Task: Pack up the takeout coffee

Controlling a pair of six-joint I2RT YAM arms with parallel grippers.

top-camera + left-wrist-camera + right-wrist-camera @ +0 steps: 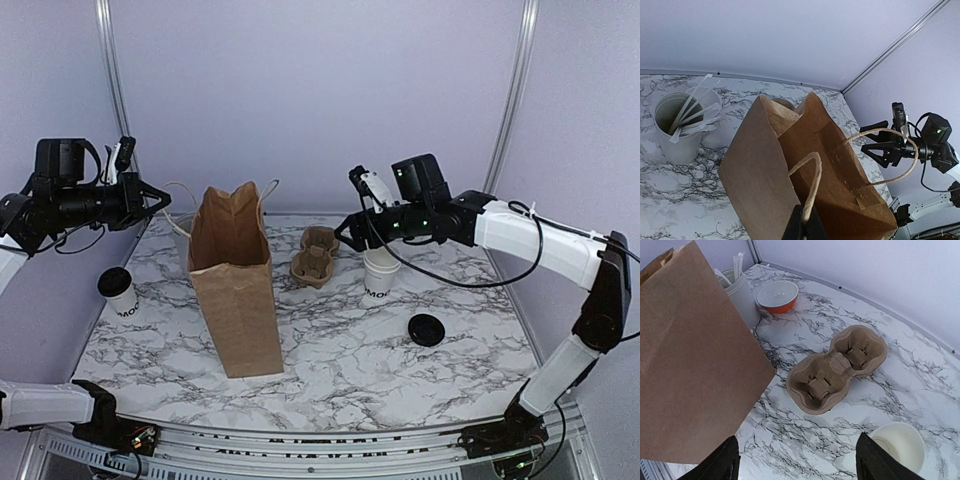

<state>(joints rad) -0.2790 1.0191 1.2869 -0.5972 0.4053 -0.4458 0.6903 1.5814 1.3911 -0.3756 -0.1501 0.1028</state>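
The brown cup carrier is next for my right gripper, which should go there and close on its near compartment's rim (293, 270) (788, 385), on the side facing the paper bag.
The takeout coffee (118, 292), a small white cup with a black lid, stands at the table's left edge, left of the upright brown paper bag (235, 285). My left gripper (158, 200) hovers above and behind the cup, shut on the bag's near string handle (812, 185); the pinch shows in the left wrist view between the gripper's (807, 220) black fingers. The bag's mouth (805, 130) gapes open. My right gripper (358, 237) is open and empty, above the table between the bag (690, 365) and a lidless white cup (897, 446).
A brown pulp cup carrier (315, 255) lies behind the bag's right side. The lidless cup (380, 275) stands beside it, and a loose black lid (427, 329) lies further front right. A grey-white utensil holder (680, 125) and an orange bowl (777, 296) sit at the back.
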